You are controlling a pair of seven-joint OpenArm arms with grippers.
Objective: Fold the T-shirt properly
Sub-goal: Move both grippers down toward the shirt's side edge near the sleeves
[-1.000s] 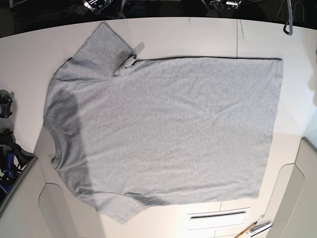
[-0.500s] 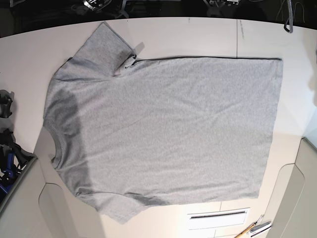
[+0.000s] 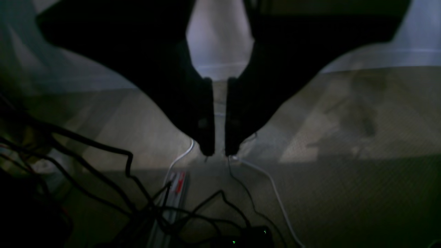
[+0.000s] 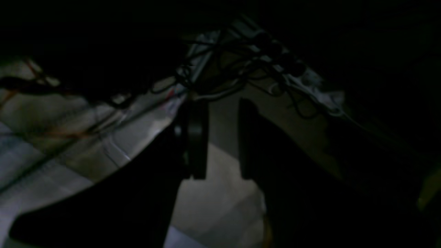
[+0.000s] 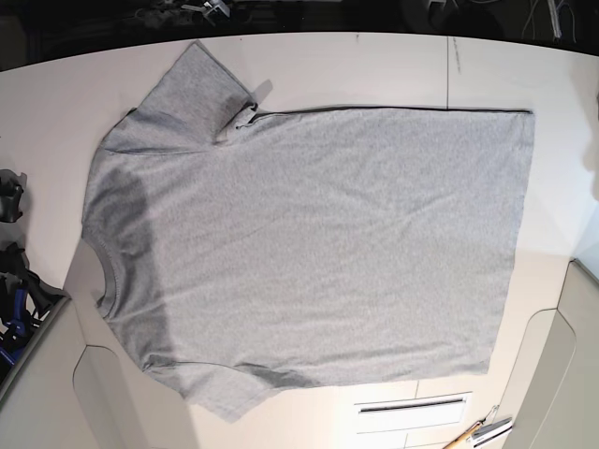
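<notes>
The heather-grey T-shirt should be taken hold of next by my right gripper, which should go to the nearer sleeve's shoulder-side edge (image 5: 176,71), near the sleeve's opening.
The heather-grey T-shirt (image 5: 309,243) lies spread flat on the white table (image 5: 356,70), plain side up. Its ribbed collar (image 5: 101,271) is at the left and its hem (image 5: 519,234) at the right. One sleeve (image 5: 197,89) points to the far left corner, the other (image 5: 220,398) to the near edge. Both grippers are off the table, over the floor. My left gripper (image 3: 219,151) shows only a thin slit between its fingers, with nothing held. My right gripper (image 4: 222,103) has a wider gap and is empty.
Dark clamps and blue parts (image 5: 14,281) sit at the table's left edge. A slotted panel (image 5: 412,405) and small hand tools (image 5: 482,432) lie near the front right. Black and white cables (image 3: 172,206) and a power strip (image 4: 303,79) cover the floor under the grippers.
The arm parts seen at the top edge of the base view have drawn further out of frame. The T-shirt has not moved.
</notes>
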